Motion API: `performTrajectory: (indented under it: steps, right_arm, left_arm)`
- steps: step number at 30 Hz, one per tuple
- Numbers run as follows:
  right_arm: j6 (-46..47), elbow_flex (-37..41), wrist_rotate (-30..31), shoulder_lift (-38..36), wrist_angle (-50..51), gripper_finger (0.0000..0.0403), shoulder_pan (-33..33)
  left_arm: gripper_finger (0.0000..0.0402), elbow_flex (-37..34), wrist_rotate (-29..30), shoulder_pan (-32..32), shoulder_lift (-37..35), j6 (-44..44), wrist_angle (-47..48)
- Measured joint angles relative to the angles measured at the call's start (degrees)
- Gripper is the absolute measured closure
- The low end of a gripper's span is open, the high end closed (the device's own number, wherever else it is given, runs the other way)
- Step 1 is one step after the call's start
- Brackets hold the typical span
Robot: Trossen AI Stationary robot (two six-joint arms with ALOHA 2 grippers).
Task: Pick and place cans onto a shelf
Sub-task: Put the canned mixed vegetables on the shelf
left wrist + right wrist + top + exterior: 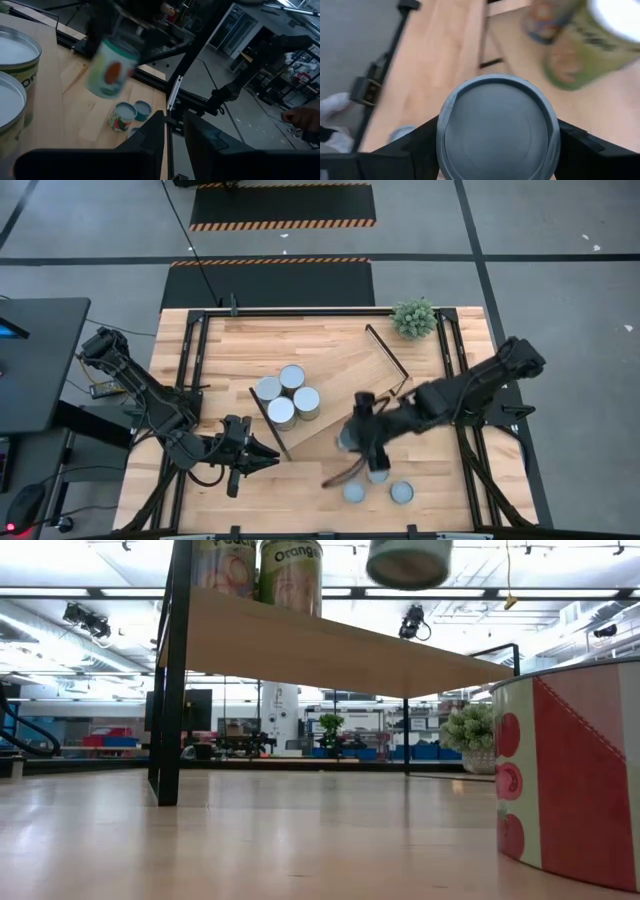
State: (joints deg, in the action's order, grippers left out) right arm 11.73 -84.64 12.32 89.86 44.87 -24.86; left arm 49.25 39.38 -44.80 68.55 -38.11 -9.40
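The robot's right gripper should set the blue-grey-topped can, now in the air near the shelf's near edge, down on the shelf (336,393) beside the nearest white-topped can.
The light-wood shelf (335,385) lies slantwise across the table's middle, a black bar at each end. Several cans with white tops (288,395) stand on its left end; they also show in the low view (290,575). My right gripper (360,435) is shut on a can with a blue-grey top (497,125), in the air near the shelf's near edge. The held can shows high up in the low view (408,560) and blurred in the left wrist view (110,67). My left gripper (265,458) waits, a little open and empty, by the shelf's left bar. My right gripper pinches the can's side wall just under its top rim (442,137) between its two fingers, one on each side. The fingers slant down from the table's right. The can is lifted clear of table and shelf, its top up.
Blue-grey-topped cans (353,492) (401,492) stand on the table near its front edge; one red-and-white can (570,770) fills the low view's right. A small green plant (414,318) stands at the back right. A person's hand (302,117) shows beyond the table.
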Motion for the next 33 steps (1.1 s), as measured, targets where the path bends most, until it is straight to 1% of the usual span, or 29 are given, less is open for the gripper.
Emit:
performTrajectory:
  steps: [4, 7, 14, 19, 26, 31, 33]
  right_arm:
    - [-5.4, 0.0, -0.1, -1.5, 0.2, 0.0110, 4.5]
    - [-9.6, 0.0, -1.8, -1.5, 0.3, 0.0110, 8.5]
    - [-20.8, 0.0, -10.5, -1.2, 0.6, 0.0110, 16.5]
    - [-28.5, 0.0, -17.7, -1.2, 1.1, 0.0110, 20.9]
    - [-32.4, 0.0, -23.1, -0.9, 2.1, 0.0110, 24.6]
    - [-34.4, 0.0, -23.7, 0.8, 2.6, 0.0103, 25.0]
    - [-33.7, 0.0, -20.9, 1.1, 1.2, 0.0094, 25.0]
  left_arm:
    - [0.0324, 0.0, 0.6, 0.0, 0.0, -0.3, 0.2]
    - [0.0324, 0.0, 1.4, 0.0, 0.0, -0.5, 0.2]
    - [0.0324, 0.0, 1.6, 0.0, 0.0, -2.1, 0.2]
    - [0.0324, 0.0, 3.2, 0.0, 0.0, -2.2, 0.2]
    - [0.0324, 0.0, 4.5, 0.0, 0.0, -2.2, 0.2]
    - [0.0324, 0.0, 4.5, 0.0, 0.0, -2.2, 0.2]
    - [0.0324, 0.0, 4.5, 0.0, 0.0, -2.1, 0.2]
